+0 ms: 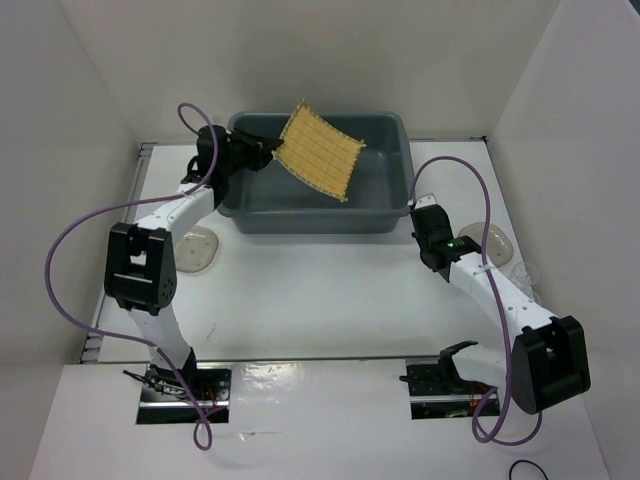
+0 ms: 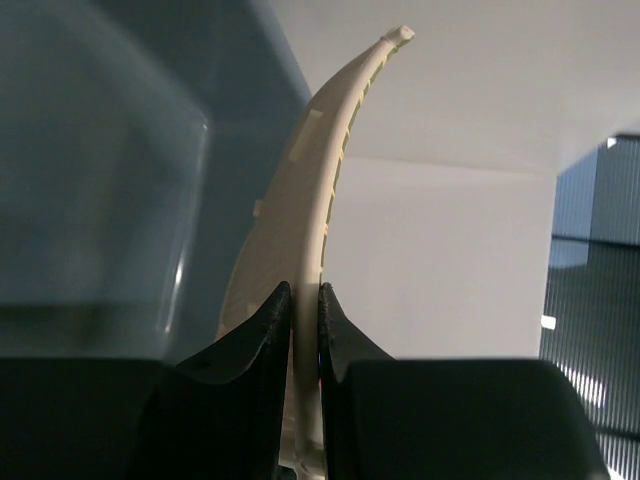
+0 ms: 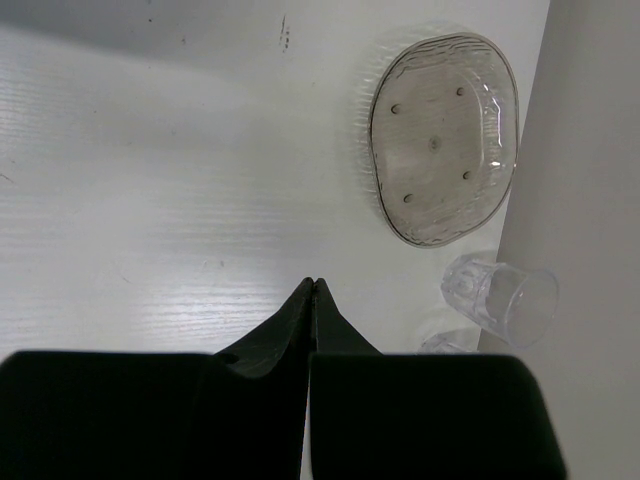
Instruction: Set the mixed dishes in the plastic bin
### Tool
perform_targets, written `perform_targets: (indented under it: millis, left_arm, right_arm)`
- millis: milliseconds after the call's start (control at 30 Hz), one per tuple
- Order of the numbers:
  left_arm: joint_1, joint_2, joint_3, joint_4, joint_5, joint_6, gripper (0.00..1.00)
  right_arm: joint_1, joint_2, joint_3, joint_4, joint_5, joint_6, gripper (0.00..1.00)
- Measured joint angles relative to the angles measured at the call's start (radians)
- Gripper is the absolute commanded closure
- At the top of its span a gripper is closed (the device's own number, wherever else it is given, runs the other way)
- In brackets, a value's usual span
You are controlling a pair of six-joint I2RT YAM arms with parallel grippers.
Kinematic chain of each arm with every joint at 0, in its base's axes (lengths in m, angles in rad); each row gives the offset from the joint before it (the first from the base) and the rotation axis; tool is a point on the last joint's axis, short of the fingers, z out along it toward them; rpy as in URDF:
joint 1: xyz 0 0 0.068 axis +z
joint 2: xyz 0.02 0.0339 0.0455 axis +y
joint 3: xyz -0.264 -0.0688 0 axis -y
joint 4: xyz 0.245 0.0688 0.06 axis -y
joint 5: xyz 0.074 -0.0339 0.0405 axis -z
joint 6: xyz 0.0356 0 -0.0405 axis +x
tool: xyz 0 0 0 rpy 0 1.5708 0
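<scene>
I will release the yellow woven mat, now held tilted above the bin, with my left gripper inside the plastic bin [image 1: 337,189], close against the bin's front side.
The dark grey plastic bin [image 1: 385,215] stands at the back centre. My left gripper [image 1: 268,150] is shut on one edge of the square yellow woven mat [image 1: 318,150] and holds it tilted above the bin's middle. In the left wrist view the mat [image 2: 325,170] shows edge-on, curving up from between the shut fingers [image 2: 275,330], with the bin wall [image 2: 100,180] on the left. My right gripper [image 1: 434,250] is shut and empty, right of the bin. In the right wrist view it [image 3: 312,283] hangs over bare table, left of a clear plate [image 3: 443,140] and a clear cup [image 3: 500,293].
The clear plate [image 1: 487,243] and the cup [image 1: 522,272] lie near the right wall. Another clear dish [image 1: 197,248] lies left of the bin, beside my left arm. White walls close in the table on three sides.
</scene>
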Motion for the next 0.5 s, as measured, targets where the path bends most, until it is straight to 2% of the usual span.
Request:
perform_targets:
  millis: [300,500]
  left_arm:
    - [-0.11,0.137,-0.005,0.036,-0.232,-0.106,1.0]
    - [-0.16,0.2,-0.005,0.033,-0.304,-0.15,1.0]
  right_arm:
    - [0.0,0.002,0.0,0.005,0.0,0.0,1.0]
    - [0.0,0.002,0.0,0.006,0.0,0.0,1.0]
